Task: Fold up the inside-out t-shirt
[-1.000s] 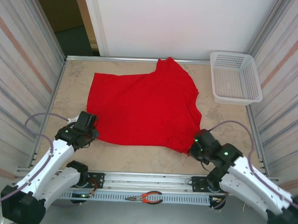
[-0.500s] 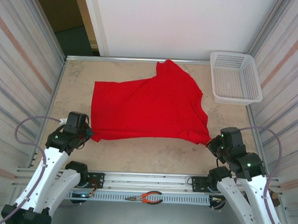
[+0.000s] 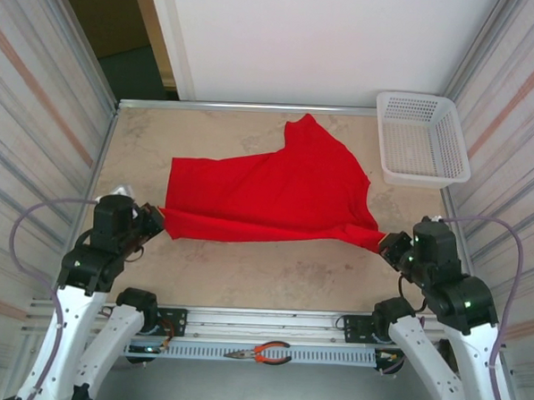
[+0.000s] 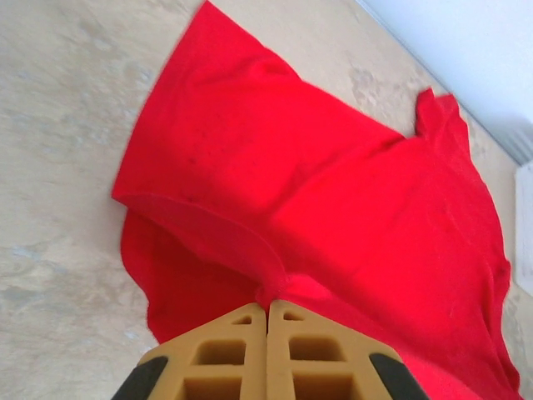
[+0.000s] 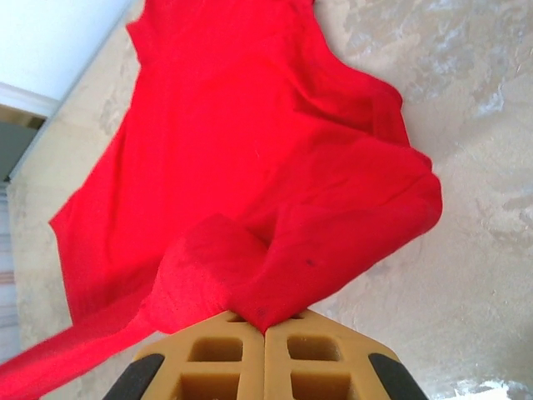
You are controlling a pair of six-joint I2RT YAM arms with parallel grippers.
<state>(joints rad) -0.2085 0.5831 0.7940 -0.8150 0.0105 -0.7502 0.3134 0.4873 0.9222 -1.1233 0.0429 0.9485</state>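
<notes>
My left gripper has the shirt's near corner. It will let go of that corner on the flat cloth just inside the edge (image 4: 150,217) farthest from the basket.
The inside-out t-shirt (image 3: 276,192) is bright red and hangs stretched between my two grippers, its near edge lifted off the table and its far part still lying on it. My left gripper (image 3: 155,217) is shut on the shirt's near left corner (image 4: 268,293). My right gripper (image 3: 388,242) is shut on the near right corner, where the cloth (image 5: 275,275) bunches into a thick fold at the tan fingertips (image 5: 237,329). A sleeve (image 3: 302,126) points toward the far wall.
A white plastic basket (image 3: 422,141) stands at the far right corner. Orange-handled pliers (image 3: 263,352) lie on the rail in front of the arm bases. Striped walls close in both sides. Bare tabletop (image 3: 272,272) lies between the shirt and the near rail.
Both grippers have risen and moved apart, outward, each with a shirt corner in it. The near edge has lifted and pulled taut, and the shirt has drawn into a narrower band.
</notes>
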